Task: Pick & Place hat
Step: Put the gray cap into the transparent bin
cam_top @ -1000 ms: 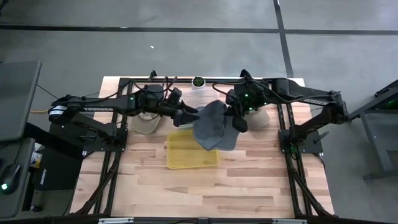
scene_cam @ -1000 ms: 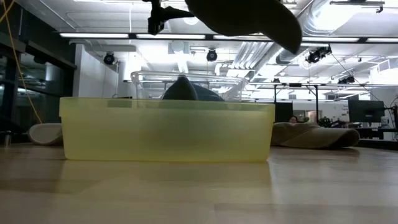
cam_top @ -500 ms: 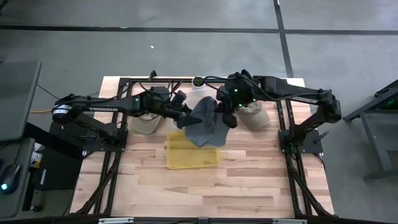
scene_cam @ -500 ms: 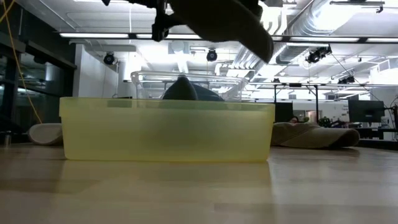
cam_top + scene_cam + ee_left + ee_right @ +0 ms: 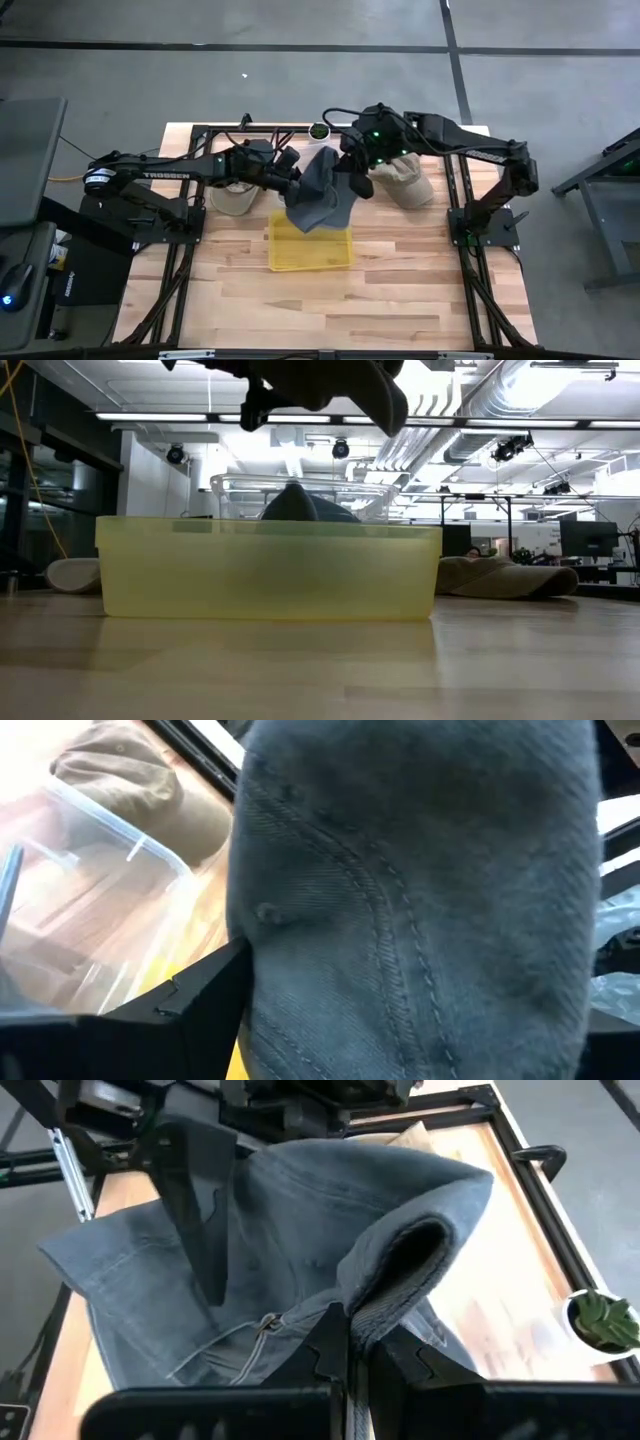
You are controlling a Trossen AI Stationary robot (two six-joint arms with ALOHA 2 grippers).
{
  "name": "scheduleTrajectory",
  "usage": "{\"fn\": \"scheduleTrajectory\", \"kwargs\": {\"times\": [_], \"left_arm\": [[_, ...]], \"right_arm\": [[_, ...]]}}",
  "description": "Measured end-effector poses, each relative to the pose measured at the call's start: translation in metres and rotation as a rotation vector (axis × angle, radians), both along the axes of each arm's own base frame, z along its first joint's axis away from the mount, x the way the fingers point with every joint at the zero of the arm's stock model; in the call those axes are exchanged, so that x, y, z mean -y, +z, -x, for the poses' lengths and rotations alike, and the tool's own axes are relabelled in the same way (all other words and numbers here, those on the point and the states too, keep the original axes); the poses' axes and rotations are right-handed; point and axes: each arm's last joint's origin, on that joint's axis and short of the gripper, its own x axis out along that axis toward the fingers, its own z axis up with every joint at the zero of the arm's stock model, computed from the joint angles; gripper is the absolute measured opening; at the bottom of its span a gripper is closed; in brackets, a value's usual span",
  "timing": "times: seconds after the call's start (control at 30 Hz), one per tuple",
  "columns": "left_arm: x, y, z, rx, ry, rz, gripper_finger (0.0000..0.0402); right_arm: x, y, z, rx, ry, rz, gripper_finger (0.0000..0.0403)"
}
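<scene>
Next, my left gripper takes the hat's top [image 5: 400, 900] before my right gripper backs away, because the hat sags from its folded rim in my right gripper.
A grey denim hat [image 5: 320, 195] hangs in the air above the far end of the yellow bin [image 5: 310, 248], and my right gripper [image 5: 347, 184] is shut on it. In the low view the hat [image 5: 335, 382] shows at the top edge, well above the bin [image 5: 270, 570]. My left gripper [image 5: 295, 187] is open and level. Its fingers [image 5: 200, 1005] stand on either side of the hat's crown [image 5: 420, 900], which fills the left wrist view. My right gripper pinches a folded stretch of the hat's rim band [image 5: 385, 1295] between its two fingers, slanting down from the table's right side. The hat is lifted clear and sags below the fingers with its inside and buckle strap [image 5: 265, 1323] turned toward the gripper. My left gripper has one finger [image 5: 195, 1220] lying along the hat's cloth; whether it touches, I cannot tell.
A clear bin [image 5: 300, 490] with a grey hat [image 5: 300, 505] in it stands just beyond the yellow bin. Tan hats lie on the table at the far left [image 5: 235, 200] and far right [image 5: 405, 185]. A small green plant [image 5: 320, 130] sits at the far edge.
My right gripper has carried the grey hat toward the table's left and far edge, staying shut. The hat has moved from beside the yellow bin's right part to between my left gripper's open fingers, and shows higher in the low view.
</scene>
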Motion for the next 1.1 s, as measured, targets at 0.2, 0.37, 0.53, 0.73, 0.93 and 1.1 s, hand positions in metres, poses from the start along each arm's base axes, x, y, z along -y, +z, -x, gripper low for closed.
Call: {"fn": "scheduleTrajectory", "kwargs": {"times": [0.2, 0.37, 0.53, 0.73, 0.93, 1.1], "left_arm": [[0.000, -0.001, 0.000, -0.007, 0.009, -0.005, 0.0288], [-0.001, -0.002, 0.001, -0.027, 0.040, -0.007, 0.0279], [-0.002, -0.007, 0.002, -0.078, 0.085, -0.005, 0.0230], [-0.003, -0.008, 0.002, -0.084, 0.097, -0.009, 0.0118], [-0.002, -0.008, 0.002, -0.082, 0.076, -0.006, 0.0012], [-0.002, -0.007, 0.002, -0.081, 0.060, 0.001, 0.0003]], "right_arm": [[0.004, 0.003, -0.023, -0.039, 0.019, 0.016, 0.0008], [0.006, 0.008, -0.035, -0.047, 0.029, 0.022, 0.0008], [0.006, 0.016, -0.034, -0.045, 0.021, 0.032, 0.0008], [0.005, 0.019, -0.031, -0.042, 0.021, 0.031, 0.0008], [0.003, 0.017, -0.032, -0.051, 0.028, 0.029, 0.0008], [0.003, 0.016, -0.032, -0.053, 0.025, 0.030, 0.0008]]}}
